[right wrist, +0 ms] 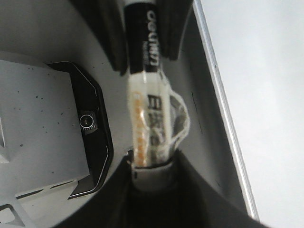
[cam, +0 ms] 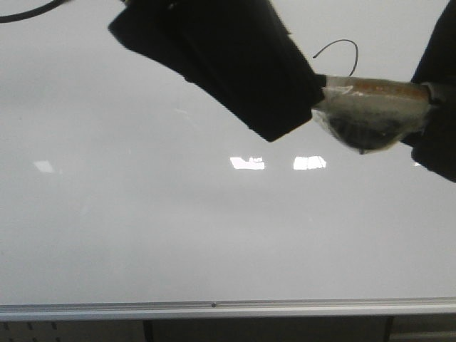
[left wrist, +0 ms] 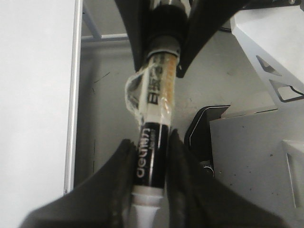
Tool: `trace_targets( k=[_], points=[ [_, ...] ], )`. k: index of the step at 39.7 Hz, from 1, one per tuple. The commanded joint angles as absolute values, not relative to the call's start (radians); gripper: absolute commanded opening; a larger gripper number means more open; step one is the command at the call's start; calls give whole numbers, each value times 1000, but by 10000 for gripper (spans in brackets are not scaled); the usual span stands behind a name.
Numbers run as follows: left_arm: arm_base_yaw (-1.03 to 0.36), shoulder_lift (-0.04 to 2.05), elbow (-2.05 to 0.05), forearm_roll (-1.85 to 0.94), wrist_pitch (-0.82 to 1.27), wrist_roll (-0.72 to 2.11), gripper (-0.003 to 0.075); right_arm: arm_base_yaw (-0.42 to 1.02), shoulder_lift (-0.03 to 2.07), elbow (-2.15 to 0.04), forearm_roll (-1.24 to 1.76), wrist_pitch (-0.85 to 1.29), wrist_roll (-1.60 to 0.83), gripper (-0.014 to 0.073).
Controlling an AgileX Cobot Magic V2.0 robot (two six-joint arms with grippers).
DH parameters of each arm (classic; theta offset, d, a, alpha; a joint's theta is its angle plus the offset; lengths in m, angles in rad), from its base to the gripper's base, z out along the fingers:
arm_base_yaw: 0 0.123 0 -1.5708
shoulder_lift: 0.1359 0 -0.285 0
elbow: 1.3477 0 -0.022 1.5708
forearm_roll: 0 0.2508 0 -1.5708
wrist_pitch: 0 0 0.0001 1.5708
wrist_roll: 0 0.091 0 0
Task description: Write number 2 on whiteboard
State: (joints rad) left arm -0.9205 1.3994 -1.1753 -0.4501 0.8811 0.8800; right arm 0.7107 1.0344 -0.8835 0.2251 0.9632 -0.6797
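Observation:
Next, I let go of the black marker on the whiteboard [cam: 6, 63] with my left gripper, far to the left of the black curve drawn there.
The whiteboard [cam: 178, 214] fills the front view, with its silver rail [cam: 214, 308] along the lower edge. A thin black curved stroke [cam: 340, 44], like the top of the number 2, shows above the marker; the rest is hidden. A black marker [cam: 370, 107] wrapped in clear tape is held at both ends. My left gripper [cam: 285, 107] is shut on its black barrel [left wrist: 156, 99], with the fingers [left wrist: 124, 156] on both sides. My right gripper [right wrist: 152, 159] is shut on the taped end [right wrist: 149, 118] and shows at the right of the front view [cam: 434, 121].
Bright light reflections [cam: 278, 162] lie on the board. A black cable [cam: 28, 13] crosses the top left corner. In the wrist views, a grey base with a black camera unit [right wrist: 90, 123] and a white bracket [left wrist: 270, 42] lie beside the board's rail [left wrist: 73, 95].

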Motion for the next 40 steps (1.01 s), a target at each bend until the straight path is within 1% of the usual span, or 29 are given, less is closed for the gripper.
trace_targets(
  k=[1,2,5,7,9,12,18,22,24,27,33,37,40],
  points=[
    [-926,1370,-1209,-479,828,872,71,710,1016,-917,251,929,-686,206],
    [-926,1370,-1209,-477,830,872,71,710,1016,-917,251,930,-686,249],
    [-926,1370,-1209,-459,838,872,71,706,1016,-917,249,935,-685,421],
    [-926,1370,-1209,-431,845,857,71,699,1014,-917,241,940,-679,496],
    [-926,1366,-1209,-382,847,819,71,679,1003,-917,229,946,-665,545],
    [-926,1353,-1210,-285,861,750,71,638,981,-917,210,950,-638,549],
    [-924,1311,-1210,-55,895,543,71,494,922,-917,127,956,-522,538],
    [-875,1278,-1210,86,899,361,71,385,879,-917,113,960,-478,538],
    [-829,1267,-1210,118,893,304,71,346,866,-917,113,962,-478,538],
    [-724,1254,-1210,124,879,235,71,298,853,-917,113,964,-478,538],
    [-502,1247,-1208,105,818,148,71,286,854,-917,115,963,-478,538],
    [-358,1247,-1185,58,711,148,71,286,855,-917,117,961,-478,538],
    [-246,1248,-1146,-11,572,148,71,286,855,-916,117,955,-478,538]
  ],
)
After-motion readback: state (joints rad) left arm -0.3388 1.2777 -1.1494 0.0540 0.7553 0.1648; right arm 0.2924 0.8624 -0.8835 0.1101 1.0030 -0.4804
